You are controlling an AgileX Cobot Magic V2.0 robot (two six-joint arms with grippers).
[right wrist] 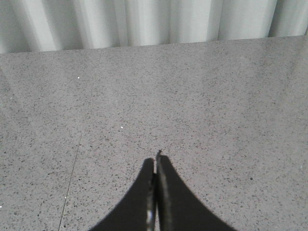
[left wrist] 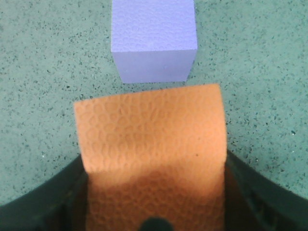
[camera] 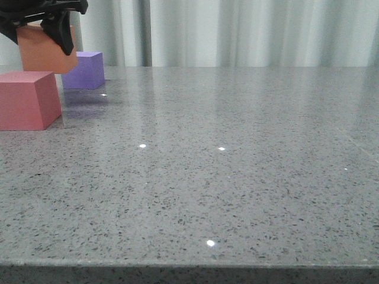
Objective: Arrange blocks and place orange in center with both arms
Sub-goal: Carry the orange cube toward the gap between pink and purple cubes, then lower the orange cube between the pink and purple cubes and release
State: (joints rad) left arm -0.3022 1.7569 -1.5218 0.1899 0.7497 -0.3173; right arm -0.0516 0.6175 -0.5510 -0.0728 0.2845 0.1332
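Observation:
I should let go of the orange cube with my left gripper on the table (camera: 60,83) between the pinkish-red cube and the purple cube.
My left gripper (camera: 44,26) is shut on the orange cube (camera: 42,50) and holds it in the air at the far left, above the gap between the pinkish-red cube (camera: 26,99) and the purple cube (camera: 86,70). In the left wrist view the orange cube (left wrist: 151,154) sits between my dark fingers (left wrist: 38,202), with the purple cube (left wrist: 153,38) just beyond it on the table. The pinkish-red cube is out of that view. My right gripper (right wrist: 155,161) is shut and empty over bare table; it does not show in the front view.
The speckled grey table (camera: 237,177) runs to the right, with its front edge (camera: 189,267) near the camera. A pale curtain (camera: 249,29) hangs behind the table's back edge.

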